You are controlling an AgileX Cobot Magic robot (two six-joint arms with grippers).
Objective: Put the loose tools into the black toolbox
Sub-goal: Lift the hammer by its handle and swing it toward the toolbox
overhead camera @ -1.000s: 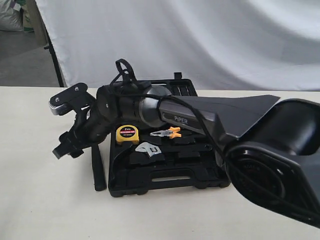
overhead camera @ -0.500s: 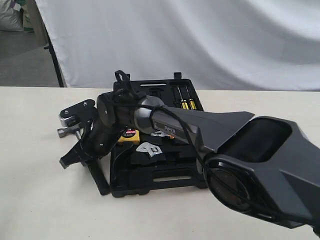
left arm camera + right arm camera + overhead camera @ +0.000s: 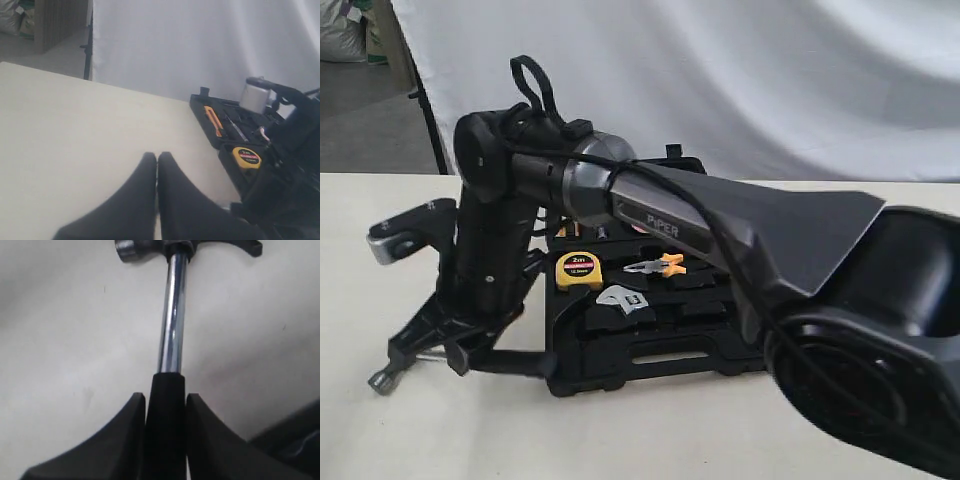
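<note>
My right gripper should set the claw hammer down on the bare table (image 3: 532, 462) in front of the near corner of the black toolbox.
My right gripper (image 3: 455, 350) reaches across to the left of the black toolbox (image 3: 650, 345) and is shut on the claw hammer's black handle (image 3: 165, 410). The hammer's steel shaft (image 3: 172, 315) points away from the box, and its head (image 3: 382, 380) is low by the table; whether it touches I cannot tell. The silver adjustable wrench (image 3: 623, 300) lies inside the open toolbox. My left gripper (image 3: 157, 159) is shut on nothing above bare table, beside the toolbox (image 3: 215, 132). The black tape roll is out of view.
A yellow tape measure (image 3: 577, 268) and orange-handled pliers (image 3: 660, 265) sit in the toolbox recesses. The right arm's grey body (image 3: 740, 240) covers much of the box's far half. A white backdrop (image 3: 720, 70) hangs behind the beige table (image 3: 380, 430).
The right arm has risen and turned at the wrist, swinging the gripped hammer so that its head moved from the far left down toward the table's front left.
</note>
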